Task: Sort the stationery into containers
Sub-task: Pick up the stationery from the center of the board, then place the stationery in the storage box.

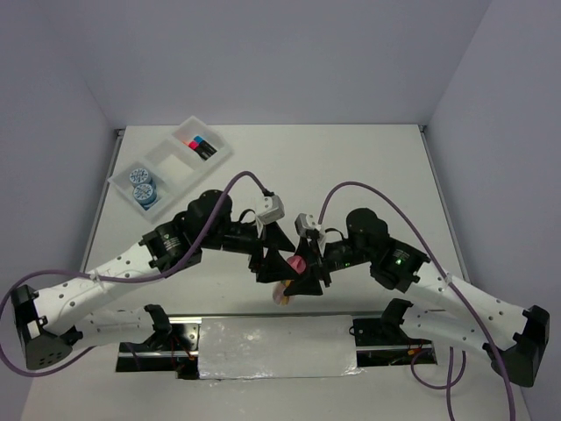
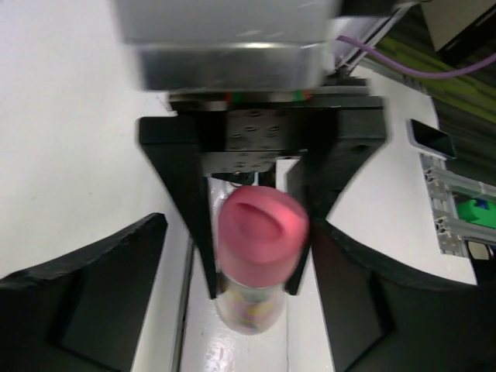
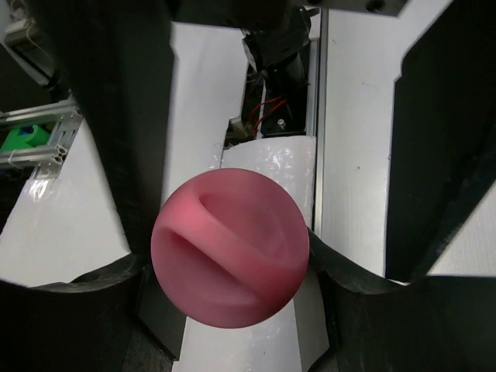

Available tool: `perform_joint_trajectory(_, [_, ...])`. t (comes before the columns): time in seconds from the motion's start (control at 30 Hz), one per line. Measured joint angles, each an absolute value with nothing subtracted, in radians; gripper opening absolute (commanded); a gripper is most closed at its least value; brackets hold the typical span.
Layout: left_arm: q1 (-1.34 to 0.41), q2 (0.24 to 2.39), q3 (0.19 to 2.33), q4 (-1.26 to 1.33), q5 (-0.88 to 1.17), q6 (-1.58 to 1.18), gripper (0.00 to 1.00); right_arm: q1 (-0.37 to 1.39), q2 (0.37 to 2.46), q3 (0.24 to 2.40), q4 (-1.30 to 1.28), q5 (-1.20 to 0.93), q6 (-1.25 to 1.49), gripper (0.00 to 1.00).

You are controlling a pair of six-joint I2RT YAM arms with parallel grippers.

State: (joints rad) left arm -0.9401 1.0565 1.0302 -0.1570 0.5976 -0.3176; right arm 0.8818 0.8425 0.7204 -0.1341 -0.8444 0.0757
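The open fingers of my left gripper crowd my right gripper at the bottle's pink cap, so next my left gripper backs away and grabs the bottle's clear body (image 2: 251,310).
The small pink-capped bottle (image 1: 296,262) hangs above the table's near middle, between the two wrists. My right gripper (image 1: 303,268) is shut on it, its fingers pressing the bottle at its cap (image 3: 230,248). The left wrist view shows the bottle (image 2: 260,240) pinched between the right gripper's thin fingers (image 2: 203,256). My left gripper (image 2: 240,229) is open, its jaws wide on either side of the bottle without touching it. The white three-compartment tray (image 1: 168,151) lies at the far left. It holds two blue rolls (image 1: 142,183) in one end and black markers (image 1: 202,146) with pink and blue caps in the other.
A white foil-like sheet (image 1: 276,347) covers the rail at the near edge, between the arm bases. Purple cables (image 1: 241,180) arch over both arms. White walls close in the table on the left, right and far sides.
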Motion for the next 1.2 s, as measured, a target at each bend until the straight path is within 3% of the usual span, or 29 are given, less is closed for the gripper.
perform_joint_trajectory(0.07, [-0.949, 1.074, 1.036, -0.163, 0.579, -0.317, 0.80, 0.882, 0.829, 0.723, -0.146, -0.845, 0.072, 0.08])
perform_joint_trajectory(0.2, [-0.969, 1.085, 1.041, -0.169, 0.541, -0.315, 0.89, 0.878, 0.813, 0.723, -0.189, -0.838, 0.060, 0.08])
perform_joint_trajectory(0.57, [-0.980, 1.073, 1.044, -0.177, 0.485, -0.320, 0.88, 0.877, 0.800, 0.724, -0.195, -0.820, 0.054, 0.08])
perform_joint_trajectory(0.67, [-0.980, 1.073, 1.039, -0.155, 0.503, -0.326, 0.83, 0.877, 0.800, 0.728, -0.189, -0.832, 0.054, 0.09])
perform_joint_trajectory(0.77, [-0.980, 1.073, 1.023, -0.119, 0.538, -0.350, 0.66, 0.877, 0.801, 0.728, -0.183, -0.850, 0.059, 0.09])
perform_joint_trajectory(0.8, [-0.980, 1.071, 1.013, -0.102, 0.547, -0.358, 0.66, 0.877, 0.801, 0.728, -0.184, -0.855, 0.060, 0.09])
perform_joint_trajectory(0.87, [-0.978, 1.068, 0.997, -0.076, 0.555, -0.374, 0.80, 0.876, 0.801, 0.728, -0.187, -0.851, 0.065, 0.09])
perform_joint_trajectory(0.9, [-0.978, 1.067, 0.994, -0.070, 0.555, -0.375, 0.99, 0.876, 0.801, 0.728, -0.187, -0.852, 0.064, 0.08])
perform_joint_trajectory(1.2, [-0.979, 0.974, 0.991, -0.102, 0.443, -0.372, 0.99, 0.877, 0.783, 0.728, -0.141, -0.871, 0.063, 0.08])
